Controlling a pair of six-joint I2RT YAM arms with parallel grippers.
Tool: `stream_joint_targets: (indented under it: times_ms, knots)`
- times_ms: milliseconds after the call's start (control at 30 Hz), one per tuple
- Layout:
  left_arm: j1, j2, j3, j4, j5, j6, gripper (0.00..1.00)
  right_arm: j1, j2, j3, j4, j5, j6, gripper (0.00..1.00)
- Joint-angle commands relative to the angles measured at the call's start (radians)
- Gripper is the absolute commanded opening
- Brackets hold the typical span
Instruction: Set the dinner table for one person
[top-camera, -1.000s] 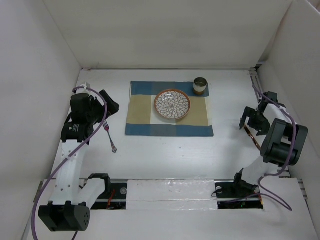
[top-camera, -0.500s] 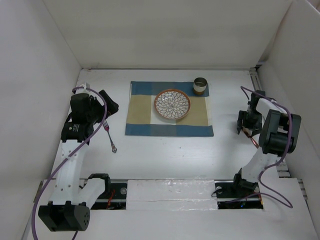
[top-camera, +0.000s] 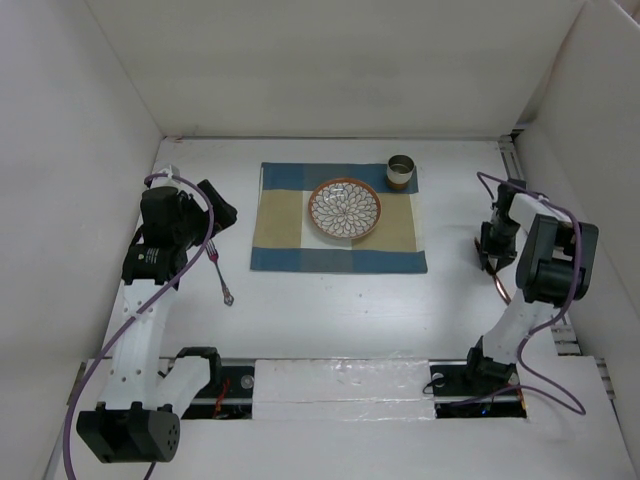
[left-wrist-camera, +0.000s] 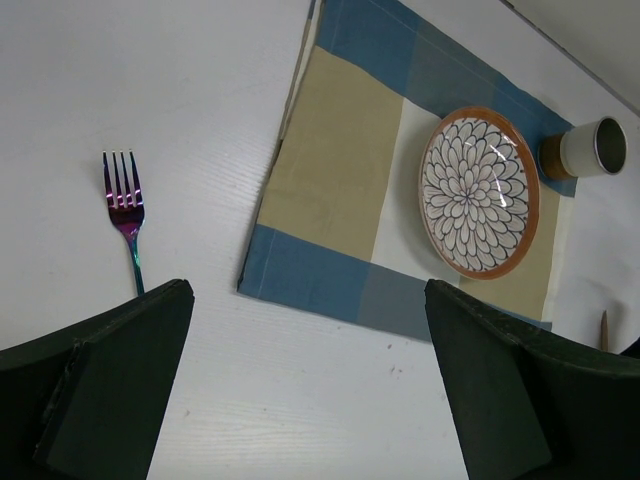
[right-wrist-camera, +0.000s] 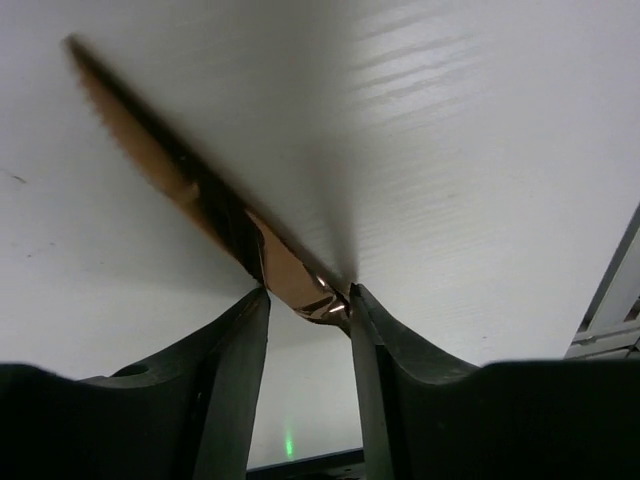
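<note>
My right gripper has the copper knife slanting between its fingers, so next I open them, turn to line up with the copper knife, and close around its handle (right-wrist-camera: 295, 280).
On the white dinner table (top-camera: 330, 310) lies a blue-and-tan checked placemat (top-camera: 280, 225) carrying a flower-patterned plate (top-camera: 344, 209) and a small metal cup (top-camera: 401, 170). An iridescent fork (top-camera: 220, 272) lies on the table left of the mat, also visible in the left wrist view as the fork (left-wrist-camera: 128, 215). My left gripper (left-wrist-camera: 308, 290) hangs open above the bare table left of the mat, holding nothing. At the right side, my right gripper (right-wrist-camera: 308, 292) points down at the table, its fingertips pressed on both sides of a flat copper knife (right-wrist-camera: 180, 170) lying there.
White panels wall the table at the back and both sides. A metal rail (top-camera: 510, 160) runs along the right wall close to the right arm (top-camera: 545, 265). The copper knife (top-camera: 503, 285) lies between that arm and the mat's right edge.
The right arm has swung down and inward to the table, and its jaws have narrowed from wide open onto the copper knife. The left arm has not moved.
</note>
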Motion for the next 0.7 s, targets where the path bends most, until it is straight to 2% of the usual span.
stream_joint_targets:
  times_ms: [0,200,433,500,567,667]
  knots:
    - [0.003,-0.004,0.018,0.013,-0.006,0.016,1.0,0.04,0.063,-0.01,0.056,-0.069,0.018,0.43]
    - [0.003,-0.004,0.018,0.013,-0.006,0.016,1.0,0.09,0.073,0.07,0.108,-0.097,0.059,0.43]
    - [0.003,0.005,0.018,0.013,-0.006,0.016,1.0,0.147,0.167,0.214,0.097,-0.095,0.119,0.43]
    - [0.003,0.005,0.018,0.013,-0.006,0.016,1.0,0.147,0.176,0.214,0.088,-0.095,0.129,0.51]
    - [0.003,0.015,0.018,0.013,-0.006,0.016,1.0,0.156,0.176,0.203,0.088,-0.095,0.119,0.69]
    - [0.003,0.015,0.018,0.013,-0.006,0.016,1.0,0.156,0.109,0.159,0.097,-0.095,0.109,0.8]
